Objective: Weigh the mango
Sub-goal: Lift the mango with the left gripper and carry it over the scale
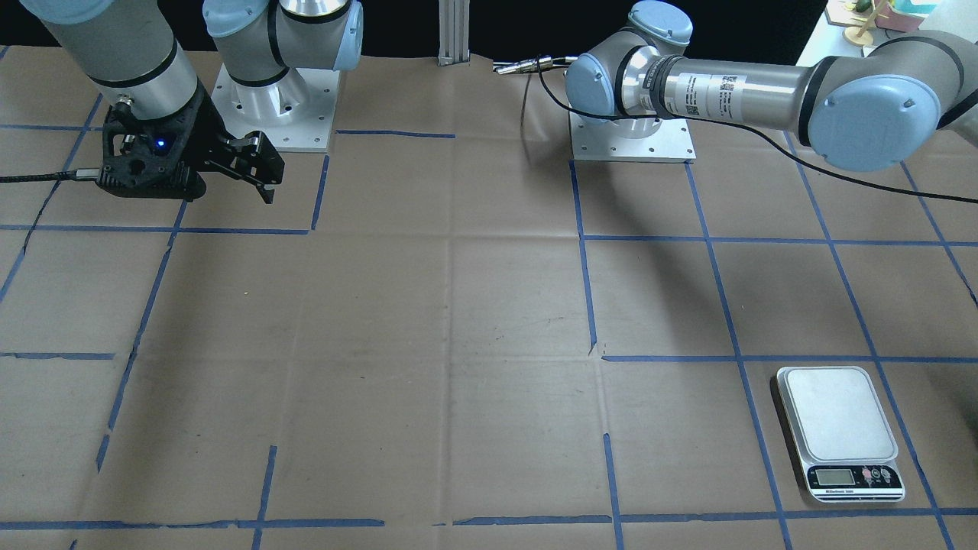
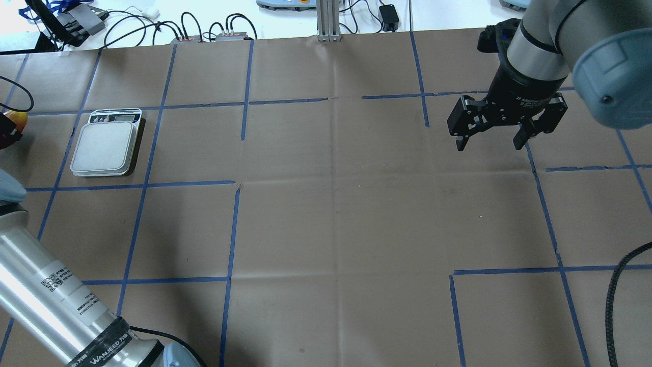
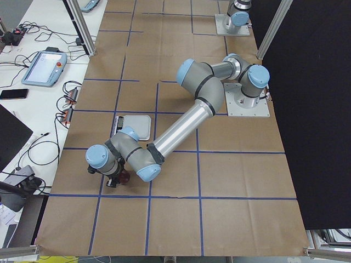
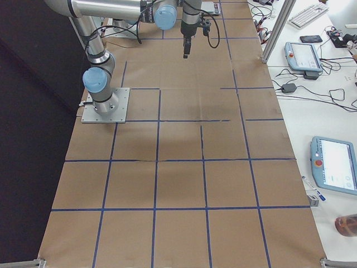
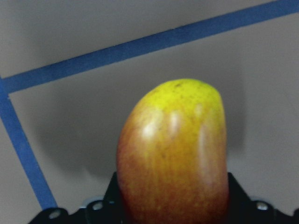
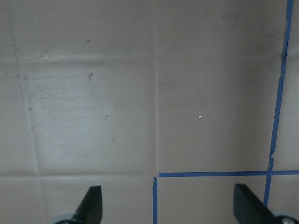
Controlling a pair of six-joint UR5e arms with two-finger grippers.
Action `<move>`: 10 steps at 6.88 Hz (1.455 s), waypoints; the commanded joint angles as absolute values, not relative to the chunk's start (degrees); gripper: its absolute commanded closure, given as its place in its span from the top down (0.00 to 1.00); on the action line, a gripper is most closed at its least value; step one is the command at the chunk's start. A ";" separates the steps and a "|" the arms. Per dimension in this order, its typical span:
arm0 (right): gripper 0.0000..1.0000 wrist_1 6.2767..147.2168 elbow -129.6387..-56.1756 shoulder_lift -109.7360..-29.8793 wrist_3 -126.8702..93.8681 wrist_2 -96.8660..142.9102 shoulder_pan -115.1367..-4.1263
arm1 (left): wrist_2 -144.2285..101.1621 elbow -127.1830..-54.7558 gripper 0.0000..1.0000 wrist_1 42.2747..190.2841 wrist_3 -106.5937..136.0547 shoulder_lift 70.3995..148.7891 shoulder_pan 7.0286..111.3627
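Observation:
The robot's left gripper will let go of the mango on the silver scale's empty platform (image 1: 862, 440), close to the small display.
The mango (image 5: 175, 154), yellow at the top and red-orange lower down, fills the left wrist view and sits between the jaws of my left gripper (image 2: 6, 136), held above the paper. In the overhead view the mango (image 2: 18, 118) shows only at the far left edge, left of the scale. The scale (image 2: 104, 148) is silver and flat with a small display and an empty platform; it also shows in the front view (image 1: 837, 428). My right gripper (image 2: 491, 140) is open and empty, hovering over the far right of the table.
Brown paper with blue tape grid lines (image 2: 234, 229) covers the table. The two arm bases (image 1: 271, 103) stand on metal plates at the robot's edge. Cables and tablets (image 4: 304, 56) lie on the white bench beyond the table.

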State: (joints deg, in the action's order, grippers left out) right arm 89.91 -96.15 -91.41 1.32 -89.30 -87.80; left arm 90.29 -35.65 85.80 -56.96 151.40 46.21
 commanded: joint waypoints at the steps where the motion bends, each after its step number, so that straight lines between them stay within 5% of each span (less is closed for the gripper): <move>1: 1.00 89.91 -96.15 -91.41 1.32 -89.30 -87.80 | 89.74 -37.60 0.47 92.24 -50.66 145.23 48.32; 5: 1.00 89.91 -96.15 -91.41 1.32 -89.30 -87.80 | 89.56 -68.41 0.47 75.49 -29.16 129.65 57.54; 10: 1.00 89.91 -96.15 -91.41 1.32 -89.30 -87.80 | 90.43 -78.04 0.51 67.76 -21.71 127.71 62.67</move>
State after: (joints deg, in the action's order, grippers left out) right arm 89.91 -96.15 -91.41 1.32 -89.30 -87.80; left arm 89.95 -76.74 67.81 -22.24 128.05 62.60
